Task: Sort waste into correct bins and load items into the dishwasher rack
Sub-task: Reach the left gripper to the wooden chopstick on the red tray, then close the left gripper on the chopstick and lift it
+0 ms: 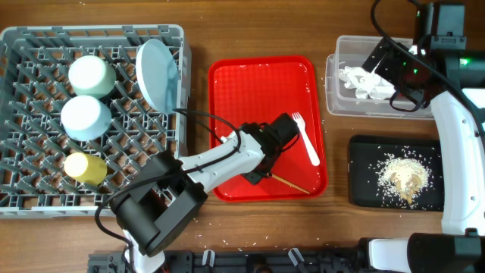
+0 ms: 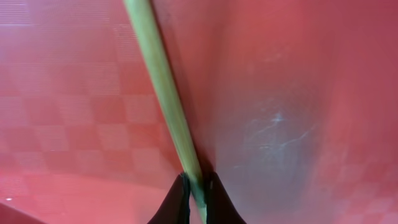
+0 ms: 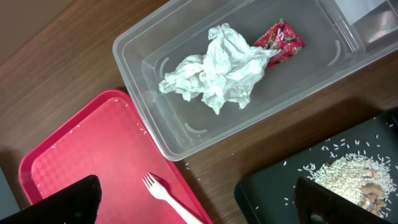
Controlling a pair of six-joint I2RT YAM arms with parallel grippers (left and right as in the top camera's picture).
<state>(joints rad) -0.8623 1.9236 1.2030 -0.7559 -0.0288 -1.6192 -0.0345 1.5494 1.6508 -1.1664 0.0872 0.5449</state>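
My left gripper is going to let go of the wooden chopstick, now low over the red tray, in the grey dishwasher rack (image 1: 145, 130), between the white bowl and the pale plate.
My left gripper (image 1: 259, 174) is low over the red tray (image 1: 235, 98) and shut on a wooden chopstick (image 1: 294, 185). In the left wrist view the fingertips (image 2: 198, 186) pinch the chopstick (image 2: 165, 93) at its near end. A white plastic fork (image 1: 307, 140) lies on the tray's right side. My right gripper (image 1: 383, 61) is open and empty above the clear tub (image 1: 333, 91), which holds crumpled tissue (image 3: 217, 68) and a red wrapper (image 3: 280, 38). Rice (image 1: 402, 176) lies on the black tray (image 1: 364, 189).
The grey dishwasher rack (image 1: 30, 189) at the left holds a pale plate (image 1: 158, 74) on edge, a pale green bowl (image 1: 91, 76), a white bowl (image 1: 85, 117) and a yellow cup (image 1: 85, 168). Loose rice grains dot the table near the front edge.
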